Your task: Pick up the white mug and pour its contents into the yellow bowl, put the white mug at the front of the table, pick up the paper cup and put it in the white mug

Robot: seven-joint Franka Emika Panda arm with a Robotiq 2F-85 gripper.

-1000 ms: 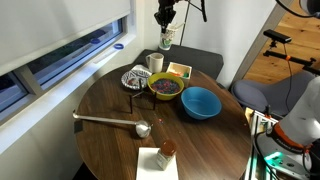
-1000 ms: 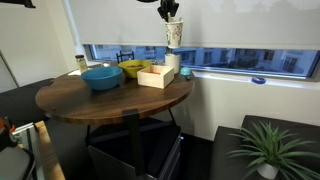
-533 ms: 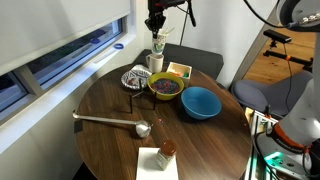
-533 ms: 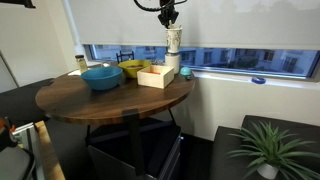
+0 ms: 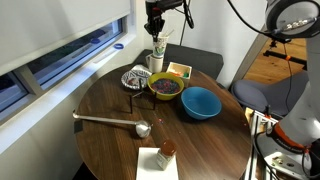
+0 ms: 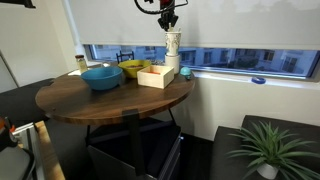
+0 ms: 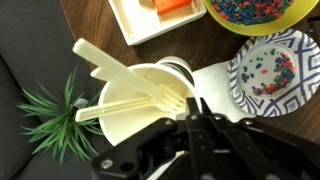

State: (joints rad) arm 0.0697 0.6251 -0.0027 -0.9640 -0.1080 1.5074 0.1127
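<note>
My gripper is going to release the paper cup inside the white mug (image 5: 156, 59) (image 7: 155, 92) beside the yellow bowl, near the table's far edge. The paper cup hangs just above the mug now.
My gripper (image 5: 156, 30) hangs over the far edge of the round brown table (image 5: 110, 100) and is shut on the rim of the paper cup (image 5: 158, 46). The cup hangs just above the white mug (image 5: 155, 63). In the wrist view the jaws are closed on the wall of the paper cup (image 7: 130, 105), which holds cream plastic forks (image 7: 120, 70). Part of the mug (image 7: 213, 82) shows just behind the cup. The yellow bowl (image 5: 165, 87) with a dark speckled inside sits next to the mug. The cup (image 6: 173, 42), mug (image 6: 171, 64) and gripper (image 6: 169, 20) also show in an exterior view.
A blue bowl (image 5: 200, 102) sits beside the yellow bowl. A black-and-white patterned bowl (image 5: 135, 78) and a wooden tray (image 5: 179, 70) flank the mug. A metal ladle (image 5: 110, 121) and a small bottle on a napkin (image 5: 165, 150) lie nearer the front. A plant (image 7: 45, 115) stands below the table.
My gripper has carried the paper cup slightly sideways and down, from higher above the mug to just above it. Nothing on the table has moved.
</note>
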